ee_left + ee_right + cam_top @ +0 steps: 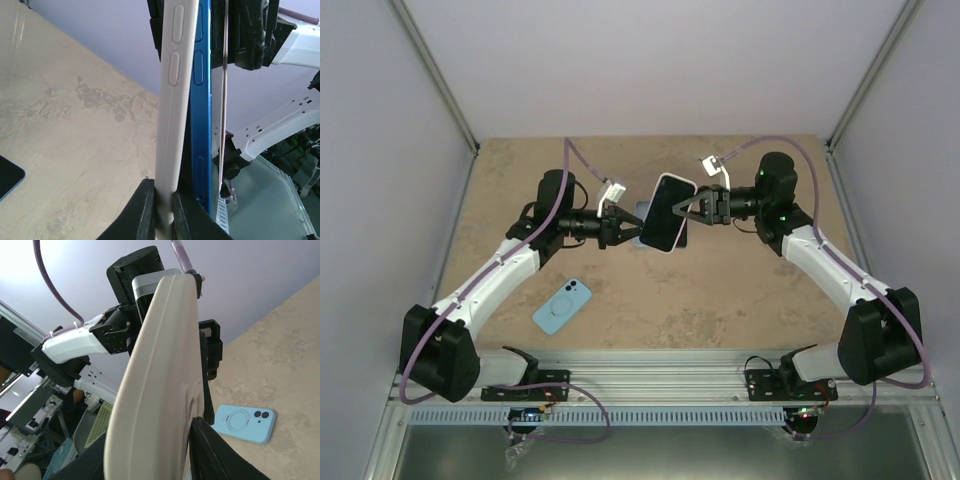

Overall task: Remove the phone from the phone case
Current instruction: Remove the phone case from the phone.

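Note:
My left gripper will grab the cream rim nearer its buttons (171, 97) while my right gripper straddles the case and phone, before my right gripper moves to the phone's edge.
A phone (665, 218), screen dark, sits in a cream phone case (676, 179) held in the air over the middle of the table, between both grippers. My left gripper (626, 228) is shut on the case's side wall (170, 125), its jaws (163, 189) pinching only the cream rim. Beside that rim the phone's blue edge (201, 110) shows, parted a little from the case wall. My right gripper (693, 210) grips from the opposite side. In the right wrist view the case's side wall stands in the middle of the frame, with my right gripper (150, 450) straddling case and phone.
A light blue phone case (562, 306) (245, 422) lies camera side up on the table in front of the left arm. A dark flat phone-like slab (641, 211) (7, 177) lies on the table under the held phone. Grey walls close in the sides and back.

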